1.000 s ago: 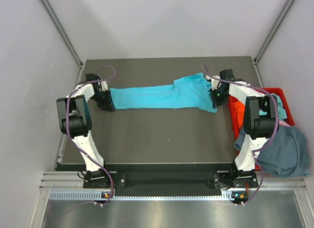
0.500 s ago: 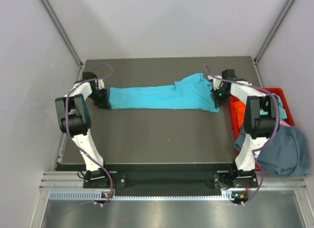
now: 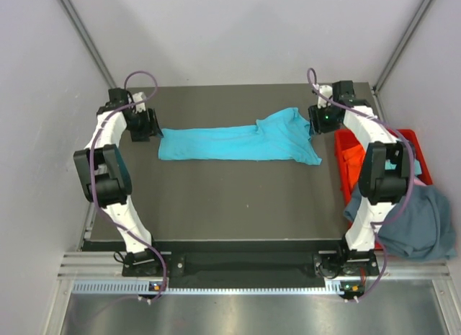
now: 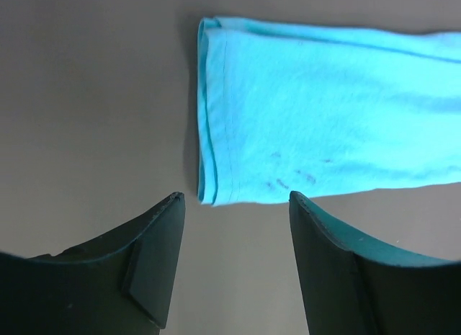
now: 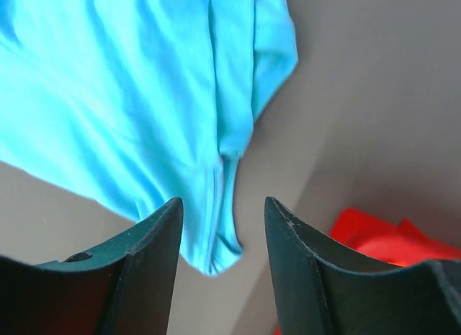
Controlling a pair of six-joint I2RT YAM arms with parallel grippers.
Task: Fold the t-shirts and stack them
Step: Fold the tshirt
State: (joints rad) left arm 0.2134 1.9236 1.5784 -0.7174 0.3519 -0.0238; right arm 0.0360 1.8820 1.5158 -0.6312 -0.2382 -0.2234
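I should next close my right gripper on the middle of the wider end (image 3: 310,135) (image 5: 222,161) of the turquoise t-shirt, between its far and near corners.
A bright turquoise t-shirt (image 3: 238,142) lies folded into a long band across the far half of the dark table (image 3: 230,198). My left gripper (image 3: 148,126) hovers just off the band's left end, open and empty. In the left wrist view the shirt's hemmed end (image 4: 324,112) sits beyond the left gripper (image 4: 236,198), apart from the fingers. My right gripper (image 3: 317,122) is open by the shirt's wider right end. In the right wrist view the turquoise cloth (image 5: 130,97) lies below and beyond the right gripper (image 5: 223,202), with nothing between its jaws.
A red bin (image 3: 414,137) stands off the table's right edge with an orange shirt (image 3: 353,158) inside it. A slate blue-grey shirt (image 3: 414,220) hangs over the bin's near end. The red bin (image 5: 374,238) also shows in the right wrist view. Grey walls close in both sides.
Both grippers have opened and let go of the turquoise shirt's ends. Each arm has drawn back outward and toward the far side, and the shirt now lies loose on the table.
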